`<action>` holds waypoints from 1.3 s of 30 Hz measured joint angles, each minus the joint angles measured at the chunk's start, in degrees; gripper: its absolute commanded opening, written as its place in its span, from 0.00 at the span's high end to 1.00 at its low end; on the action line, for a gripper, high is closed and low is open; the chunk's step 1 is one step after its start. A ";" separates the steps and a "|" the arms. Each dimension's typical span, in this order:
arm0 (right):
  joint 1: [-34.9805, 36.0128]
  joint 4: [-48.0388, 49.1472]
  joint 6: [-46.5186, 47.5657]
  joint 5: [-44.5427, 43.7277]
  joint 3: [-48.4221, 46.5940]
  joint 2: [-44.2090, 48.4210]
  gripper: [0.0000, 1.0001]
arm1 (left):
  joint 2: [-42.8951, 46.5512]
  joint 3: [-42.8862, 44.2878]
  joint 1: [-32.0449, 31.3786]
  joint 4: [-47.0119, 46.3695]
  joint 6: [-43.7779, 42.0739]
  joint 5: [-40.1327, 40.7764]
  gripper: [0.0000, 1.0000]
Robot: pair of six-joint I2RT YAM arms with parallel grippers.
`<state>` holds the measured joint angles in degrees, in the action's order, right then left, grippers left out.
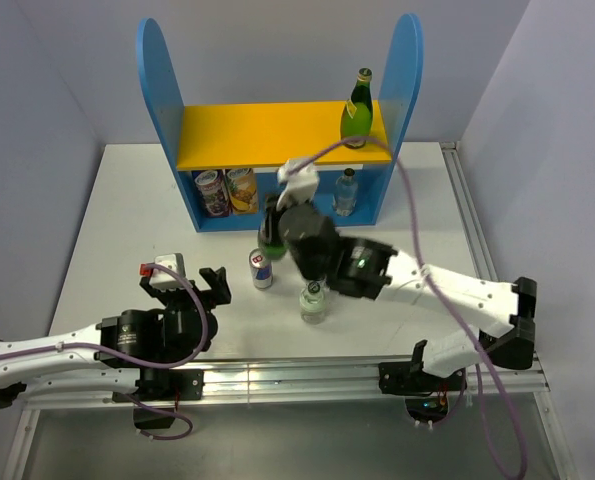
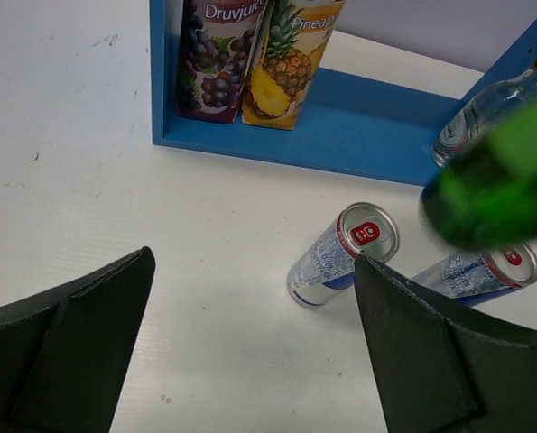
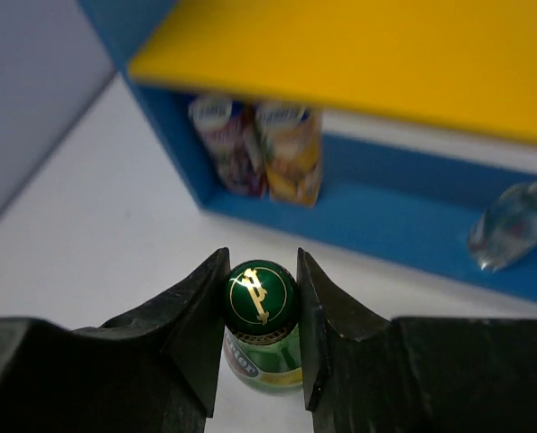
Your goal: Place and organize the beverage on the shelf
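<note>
My left gripper should next grab the upper body of the silver-blue can (image 1: 261, 264) (image 2: 337, 252) nearest to it, in front of the lower level of the shelf.
The shelf (image 1: 162, 95) has blue round-topped sides and a yellow upper board (image 1: 257, 135). One green bottle (image 1: 357, 108) stands on that board at the right. My right gripper (image 1: 275, 222) is shut on the cap of a second green bottle (image 3: 261, 298), holding it upright in front of the lower level; it shows blurred in the left wrist view (image 2: 498, 180), its base seemingly off the table. A silver-blue can (image 1: 261, 268) stands on the table, also in the left wrist view (image 2: 340, 257). My left gripper (image 1: 189, 285) is open and empty near it (image 2: 254, 262).
Two juice cartons (image 1: 227, 190) stand at the lower level's left, a clear bottle (image 1: 347, 192) at its right. Another silver-blue drink (image 1: 314, 300) stands right of the can, under the right arm (image 2: 480, 271). A metal rail (image 1: 277, 378) runs along the near edge.
</note>
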<state>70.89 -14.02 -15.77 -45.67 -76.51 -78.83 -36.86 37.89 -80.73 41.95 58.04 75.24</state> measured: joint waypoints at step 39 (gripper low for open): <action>-35.91 -12.57 12.50 11.30 -55.06 -29.38 0.83 | 3.63 -1.16 0.00 -4.55 -3.91 -0.68 0.01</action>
<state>34.98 -26.59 -3.27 -34.37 -131.57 -108.20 -33.23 36.73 -80.73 37.41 54.13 74.56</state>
